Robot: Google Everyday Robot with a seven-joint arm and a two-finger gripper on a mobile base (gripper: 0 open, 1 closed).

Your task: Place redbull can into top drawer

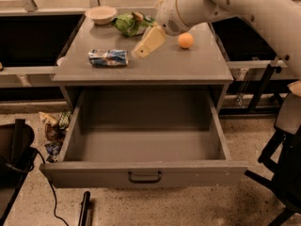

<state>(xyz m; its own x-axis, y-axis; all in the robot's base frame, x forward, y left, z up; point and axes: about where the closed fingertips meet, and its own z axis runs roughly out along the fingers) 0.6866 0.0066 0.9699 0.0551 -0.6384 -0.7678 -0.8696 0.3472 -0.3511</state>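
My gripper needs to next move to the redbull can and take hold around the middle of its body (110, 57), so that both ends of the can stay free.
The redbull can (108, 58) lies on its side on the grey cabinet top (188, 65), toward the left. The top drawer (143, 145) is pulled fully out below it and holds nothing; its front panel has a small dark bar handle (145, 177). My gripper (139, 52) reaches in from the upper right on the white arm, its cream fingers pointing down-left. It hovers just right of the can, a short gap away, holding nothing.
A green snack bag (129, 23) and a shallow bowl (101, 14) sit at the back of the cabinet top. An orange ball (185, 40) lies to the right of my gripper. Crumpled litter (54, 131) lies on the floor left of the drawer. A dark chair (287, 168) stands at right.
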